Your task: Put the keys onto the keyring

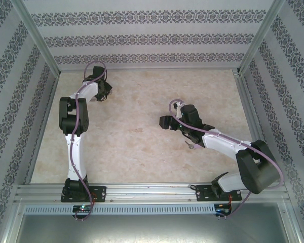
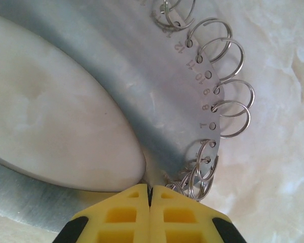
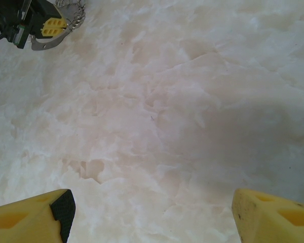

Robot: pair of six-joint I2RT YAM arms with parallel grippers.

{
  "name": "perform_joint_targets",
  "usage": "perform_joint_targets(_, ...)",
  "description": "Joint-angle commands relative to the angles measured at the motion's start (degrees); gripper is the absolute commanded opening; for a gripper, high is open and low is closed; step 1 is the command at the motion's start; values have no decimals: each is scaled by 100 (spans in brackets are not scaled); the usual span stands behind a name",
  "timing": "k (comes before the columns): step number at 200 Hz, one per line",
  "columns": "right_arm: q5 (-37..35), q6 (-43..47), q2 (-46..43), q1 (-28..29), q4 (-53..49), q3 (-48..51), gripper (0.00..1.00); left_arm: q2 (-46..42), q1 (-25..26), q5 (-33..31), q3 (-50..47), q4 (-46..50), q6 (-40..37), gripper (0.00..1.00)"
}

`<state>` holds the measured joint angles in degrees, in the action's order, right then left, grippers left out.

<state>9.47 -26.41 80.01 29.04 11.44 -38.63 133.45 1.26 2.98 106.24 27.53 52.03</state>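
My left gripper has the keyring. It will let go of it on the bare tabletop (image 1: 150,129) just beyond the fingertips of my right gripper.
The keyring (image 2: 157,101) is a flat grey metal oval band with numbered holes and several small wire rings (image 2: 233,119) along its edge. It lies on the table at the far left. My left gripper (image 2: 149,191) is shut on the near end of the band. In the right wrist view that gripper (image 3: 51,26) sits at the top left, with the keyring (image 3: 73,12) poking out beside it. A tiny key (image 1: 189,145) lies on the table just beside my right arm's wrist. My right gripper (image 1: 165,121) stands open mid-table with nothing between its fingers (image 3: 245,210).
The pale marbled tabletop (image 1: 142,147) is fenced by patterned walls and metal rails (image 1: 142,190). The left arm (image 1: 73,121) stretches toward the far left corner; the right arm (image 1: 228,144) reaches in from the near right.
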Motion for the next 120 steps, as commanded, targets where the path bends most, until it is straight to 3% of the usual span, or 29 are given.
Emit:
perform_joint_targets(1, -90, 137, 0, 32, 94, -92, 82, -244, 118, 176, -266, -125, 79, 0)
perform_joint_targets(71, -79, 94, -136, 32, 106, 207, 82, -1515, 729, 426, -2249, -1092, 528, 0)
perform_joint_targets(120, 19, -161, -313, 49, 317, 678, 81, -2655, 1673, 66, -3948, -1863, 1340, 0)
